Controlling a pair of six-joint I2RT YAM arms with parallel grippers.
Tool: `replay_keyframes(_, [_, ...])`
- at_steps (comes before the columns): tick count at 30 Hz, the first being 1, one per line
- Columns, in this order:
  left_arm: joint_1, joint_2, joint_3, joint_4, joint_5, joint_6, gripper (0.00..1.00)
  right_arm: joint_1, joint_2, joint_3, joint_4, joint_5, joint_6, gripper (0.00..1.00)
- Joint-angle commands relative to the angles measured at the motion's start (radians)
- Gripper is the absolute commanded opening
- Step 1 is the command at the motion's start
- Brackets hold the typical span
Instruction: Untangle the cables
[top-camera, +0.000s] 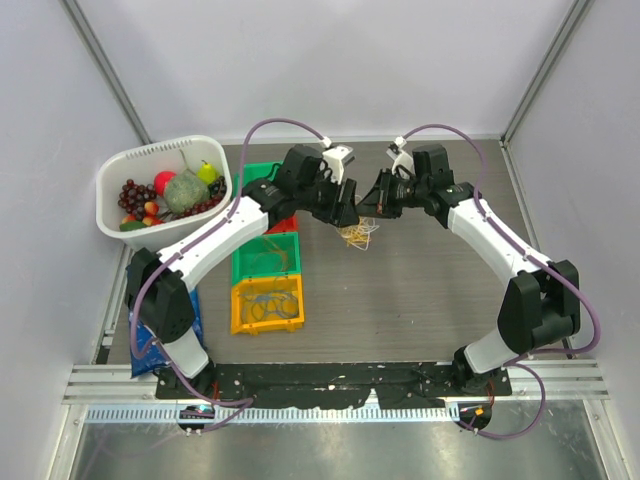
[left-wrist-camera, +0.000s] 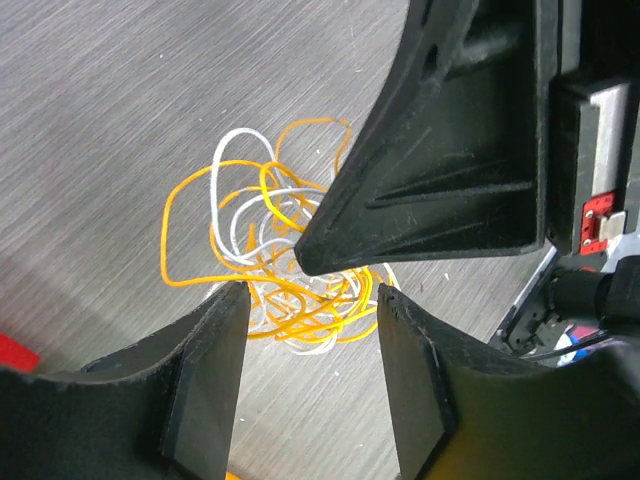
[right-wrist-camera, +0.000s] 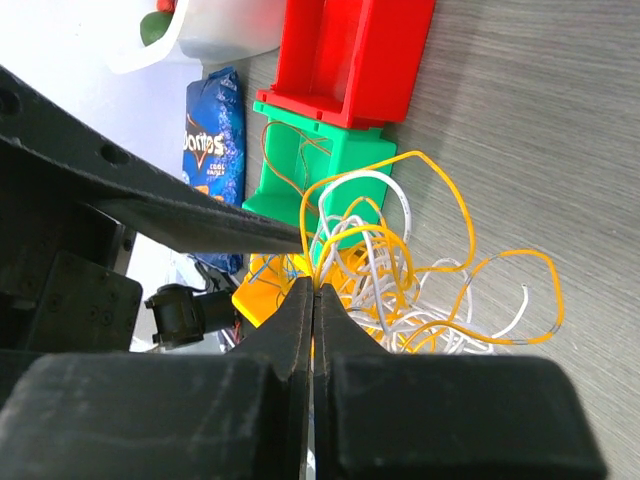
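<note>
Next, my right gripper sets the yellow and white cables free on the bare table (top-camera: 408, 237) a little to the right of where it holds them now.
A tangle of yellow and white cables (top-camera: 357, 236) hangs from my right gripper above the table, between the two arms. In the left wrist view the cables (left-wrist-camera: 262, 262) sit just beyond my left gripper (left-wrist-camera: 312, 295), which is open with part of the tangle showing between its fingers. My left gripper (top-camera: 348, 216) hovers at the tangle's left side. My right gripper (right-wrist-camera: 314, 287) is shut, with a yellow strand of the cables (right-wrist-camera: 400, 270) running in between its tips. From the right, my right gripper (top-camera: 368, 210) reaches in, its black finger (left-wrist-camera: 440, 180) hanging over the tangle.
At the back left stands a white basket (top-camera: 118, 182) of fruit. Left of the tangle stand a red bin (right-wrist-camera: 350, 55), a green bin (top-camera: 266, 258) with an orange cord, and a yellow bin (top-camera: 267, 305) with a blue cord. A blue chips bag (right-wrist-camera: 215, 120) lies at the table's left edge.
</note>
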Motion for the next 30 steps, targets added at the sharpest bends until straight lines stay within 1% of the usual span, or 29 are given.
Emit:
replay_keyframes(1, [0.043, -0.078, 0.034, 0.044, -0.015, -0.095, 0.59, 0.001, -0.058, -0.014, 0.054, -0.055, 0.009, 0.01])
replay_keyframes(3, [0.069, -0.107, 0.004, 0.081, 0.005, -0.126, 0.58, 0.002, -0.058, -0.023, 0.075, -0.083, 0.014, 0.01])
replay_keyframes(6, [0.091, -0.121, -0.031, 0.086, 0.004, -0.106, 0.45, -0.001, -0.055, -0.027, 0.085, -0.115, 0.015, 0.01])
replay_keyframes(8, [0.108, -0.127, -0.050, 0.081, 0.021, -0.099, 0.41, -0.001, -0.057, -0.026, 0.088, -0.133, 0.015, 0.01])
replay_keyframes(10, [0.123, -0.140, -0.082, 0.113, 0.086, -0.073, 0.42, 0.001, -0.057, -0.027, 0.094, -0.146, 0.017, 0.01])
replay_keyframes(13, [0.128, -0.132, -0.113, 0.159, 0.238, -0.022, 0.47, -0.001, -0.057, -0.038, 0.132, -0.173, 0.035, 0.01])
replay_keyframes(16, [0.132, -0.111, -0.121, 0.163, 0.301, -0.004, 0.46, -0.001, -0.052, -0.046, 0.155, -0.201, 0.049, 0.01])
replay_keyframes(21, [0.132, -0.094, -0.125, 0.179, 0.323, -0.002, 0.39, -0.001, -0.055, -0.049, 0.163, -0.212, 0.054, 0.01])
replay_keyframes(24, [0.132, -0.081, -0.119, 0.160, 0.329, -0.004, 0.36, -0.002, -0.052, -0.053, 0.167, -0.215, 0.058, 0.01])
replay_keyframes(25, [0.132, -0.083, -0.121, 0.150, 0.329, -0.002, 0.36, -0.002, -0.050, -0.053, 0.173, -0.216, 0.060, 0.01])
replay_keyframes(28, [0.132, -0.095, -0.145, 0.146, 0.300, 0.006, 0.42, -0.002, -0.049, -0.060, 0.187, -0.227, 0.071, 0.01])
replay_keyframes(30, [0.132, -0.110, -0.151, 0.147, 0.269, 0.015, 0.42, -0.004, -0.049, -0.064, 0.200, -0.236, 0.077, 0.01])
